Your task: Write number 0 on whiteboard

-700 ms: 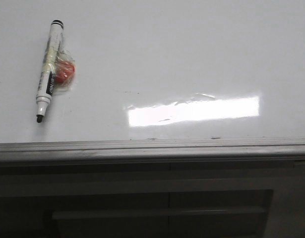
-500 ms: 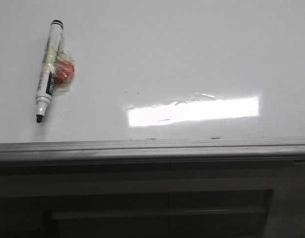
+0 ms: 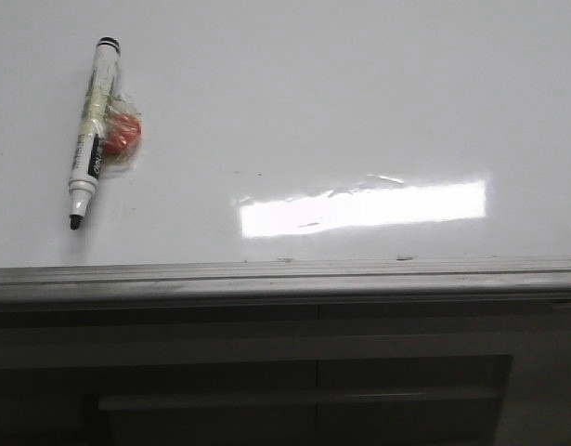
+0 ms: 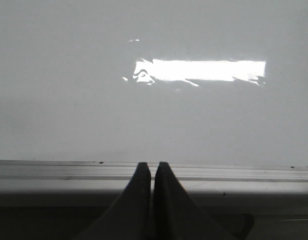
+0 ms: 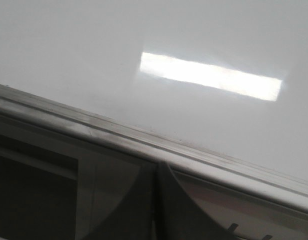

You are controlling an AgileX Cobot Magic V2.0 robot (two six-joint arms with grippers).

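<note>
The white marker has a black label at the end (image 3: 86, 171) of its body near its black tip and below the red object, and my left gripper should close on it.
The whiteboard (image 3: 341, 102) is a glossy white board with a grey metal rail (image 3: 285, 277) along its near edge. No number 0 shows on it. A white marker (image 3: 90, 130) with a black tip lies uncapped at the board's left, beside a red object in clear wrap (image 3: 121, 133). My left gripper (image 4: 151, 167) is shut and empty, its tips over the rail (image 4: 68, 172). My right gripper (image 5: 157, 167) is shut and empty, its tips just below the rail (image 5: 204, 157). Neither gripper shows in the front view.
A bright rectangular light glare (image 3: 364, 208) lies on the board near the rail; it also shows in the left wrist view (image 4: 204, 70) and the right wrist view (image 5: 211, 75). A dark grey panelled cabinet front (image 3: 294, 381) stands below the rail.
</note>
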